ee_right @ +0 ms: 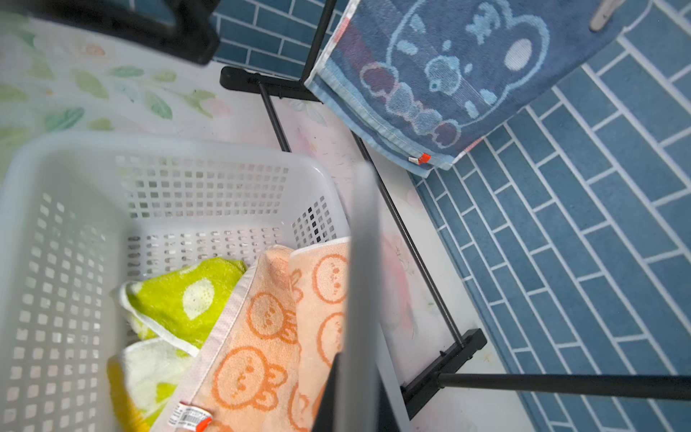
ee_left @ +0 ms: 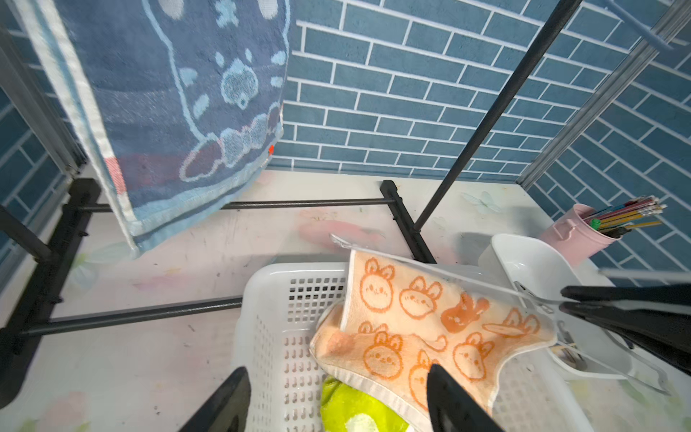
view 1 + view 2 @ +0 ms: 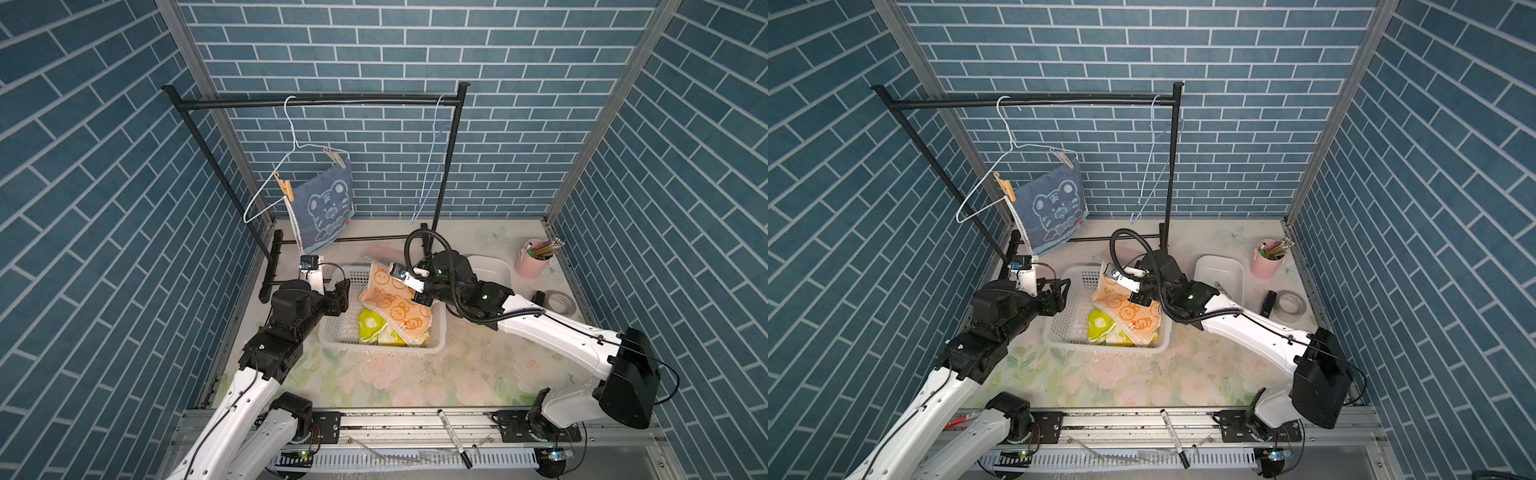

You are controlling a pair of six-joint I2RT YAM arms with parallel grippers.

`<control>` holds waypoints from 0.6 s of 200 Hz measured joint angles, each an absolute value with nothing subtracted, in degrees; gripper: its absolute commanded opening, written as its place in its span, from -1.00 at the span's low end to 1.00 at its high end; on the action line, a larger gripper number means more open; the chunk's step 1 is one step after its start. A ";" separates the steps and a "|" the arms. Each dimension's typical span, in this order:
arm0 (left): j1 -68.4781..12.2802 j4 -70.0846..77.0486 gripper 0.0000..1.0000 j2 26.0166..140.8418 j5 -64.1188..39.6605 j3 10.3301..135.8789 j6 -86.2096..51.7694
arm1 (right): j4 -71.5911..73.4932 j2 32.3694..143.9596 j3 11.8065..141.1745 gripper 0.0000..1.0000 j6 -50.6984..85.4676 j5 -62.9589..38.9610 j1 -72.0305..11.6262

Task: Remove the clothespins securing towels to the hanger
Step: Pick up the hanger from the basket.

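Observation:
I should next use my left gripper to grab the orange bunny towel's side edge (image 3: 368,279) (image 2: 345,308), just below the end of the white hanger that my right gripper holds.
A denim-blue tiger towel (image 3: 326,208) hangs from a white hanger (image 3: 269,184), pinned by a tan clothespin (image 3: 284,187) and a paler clothespin (image 3: 337,158). An orange bunny towel (image 3: 390,299) hangs from another white hanger and sags into the white basket (image 3: 374,347), over a yellow-green towel (image 3: 372,326). My right gripper (image 3: 419,299) is shut on that hanger's bar (image 2: 448,275). At the basket's left rim my left gripper (image 2: 336,368) stands open, holding nothing.
The black rack (image 3: 316,102) also carries an empty pale-blue hanger (image 3: 432,166). A white tray (image 3: 490,266), a pink cup of pencils (image 3: 534,259) and a tape roll (image 3: 559,301) stand at the right. A marker (image 3: 453,432) lies on the front rail.

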State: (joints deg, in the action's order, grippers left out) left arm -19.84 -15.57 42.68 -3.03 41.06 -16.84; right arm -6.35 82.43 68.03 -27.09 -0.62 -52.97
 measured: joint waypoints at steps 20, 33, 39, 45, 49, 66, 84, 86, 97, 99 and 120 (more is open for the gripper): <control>-19.84 -11.55 0.53 45.80 -6.28 38.02 -20.43 | -9.41 81.41 69.84 -1.00 -21.82 -0.82 -52.03; -19.66 -8.86 0.54 48.77 -8.82 36.21 -22.70 | -11.18 80.25 70.41 -1.00 -18.55 -1.15 -51.42; -19.51 -7.55 0.54 50.48 -10.15 35.62 -23.66 | -11.90 79.59 70.54 -1.00 -17.06 -1.37 -51.09; -19.33 -6.63 0.54 51.99 -11.29 35.35 -24.43 | -12.32 78.98 70.57 -1.00 -15.77 -1.58 -50.83; -19.18 -5.89 0.54 53.08 -12.01 35.27 -24.88 | -12.69 78.48 70.57 -1.00 -14.74 -1.78 -50.57; -18.55 -2.33 0.55 57.54 -15.22 35.29 -26.22 | -13.98 76.86 70.57 -1.00 -11.86 -2.59 -49.71; -17.63 1.13 0.55 61.69 -17.98 35.38 -26.70 | -14.98 75.81 70.57 -1.00 -9.87 -3.25 -49.12; -17.45 1.52 0.55 62.26 -18.26 35.42 -26.79 | -15.07 75.72 70.57 -1.00 -9.67 -3.29 -49.08; -16.69 3.07 0.55 64.71 -19.51 35.66 -26.92 | -15.27 75.46 70.57 -1.00 -8.84 -3.44 -48.75; -16.51 3.38 0.55 65.21 -19.68 35.73 -27.00 | -15.31 75.42 70.57 -1.00 -8.73 -3.46 -48.71; -15.25 5.89 0.55 69.91 -21.15 36.88 -27.18 | -15.40 75.31 70.54 -1.00 -7.70 -3.73 -48.40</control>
